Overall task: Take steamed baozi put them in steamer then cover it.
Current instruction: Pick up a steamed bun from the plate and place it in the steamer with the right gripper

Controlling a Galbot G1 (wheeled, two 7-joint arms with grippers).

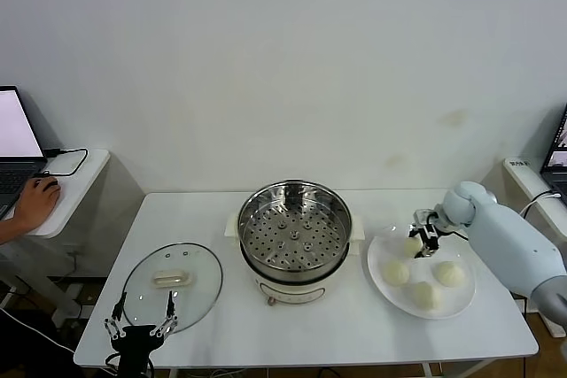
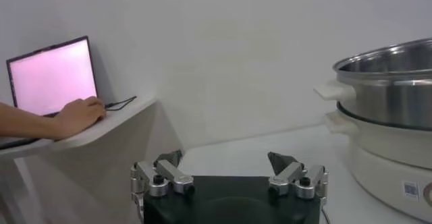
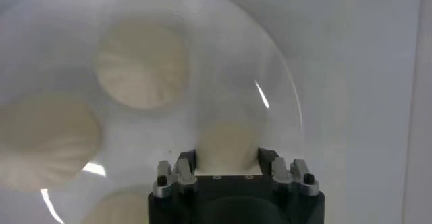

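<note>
My right gripper is holding the steamed baozi. It will set it down on the far part of the steamer's bare perforated tray (image 1: 292,212).
My right gripper (image 1: 420,242) is shut on one steamed baozi (image 1: 413,245) at the back of the white plate (image 1: 376,282). In the right wrist view that bun (image 3: 227,141) fills the gap between the fingers (image 3: 268,156). Three more cream-white buns (image 1: 395,272) (image 1: 449,273) (image 1: 426,294) lie on the plate. The steamer (image 1: 292,235), shiny steel on a cream base, stands at the table's middle with its perforated tray bare. My left gripper (image 1: 143,312) (image 2: 225,158) waits open over the table's front left edge, holding nothing.
The clear glass lid (image 1: 172,285) lies flat left of the steamer, just beyond my left gripper. A side table at far left carries a laptop (image 1: 13,143) and a person's hand (image 1: 35,201). Another laptop (image 1: 558,152) stands at far right.
</note>
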